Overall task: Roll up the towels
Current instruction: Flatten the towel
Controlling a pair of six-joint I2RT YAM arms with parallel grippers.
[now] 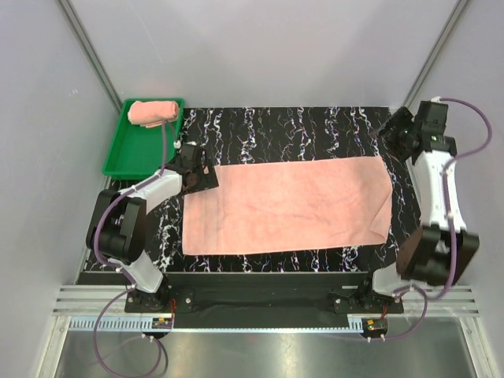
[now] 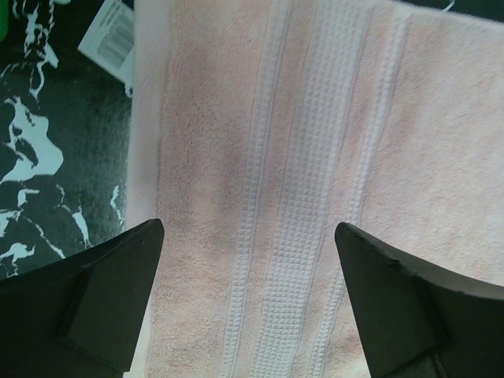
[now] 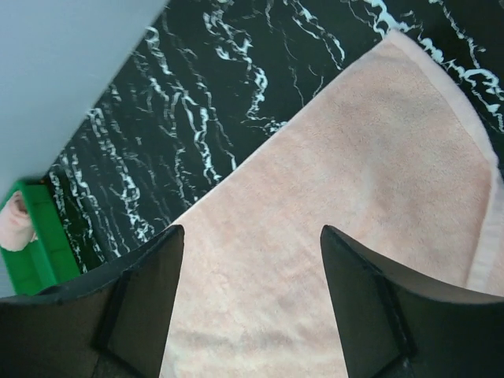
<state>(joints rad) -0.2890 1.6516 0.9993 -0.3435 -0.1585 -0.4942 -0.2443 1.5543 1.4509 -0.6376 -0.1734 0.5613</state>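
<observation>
The near corner (image 1: 186,252) of the salmon-pink flat towel, at the end with the white label tag, is next, and my left gripper needs to go and close there.
A salmon-pink towel (image 1: 287,205) lies flat and spread on the black marbled mat (image 1: 299,126). A second towel (image 1: 152,111), rolled, lies in the green tray (image 1: 134,153) at the back left. My left gripper (image 1: 206,175) is open over the flat towel's far left corner; the left wrist view shows its woven border bands (image 2: 315,181) between the fingers (image 2: 394,299). My right gripper (image 1: 394,135) is open above the far right corner, with towel (image 3: 331,236) under the fingers (image 3: 370,307).
A white label tag (image 2: 114,39) sticks out at the towel's edge. The tray (image 3: 35,244) and rolled towel (image 3: 14,222) show small in the right wrist view. Grey walls close in the sides.
</observation>
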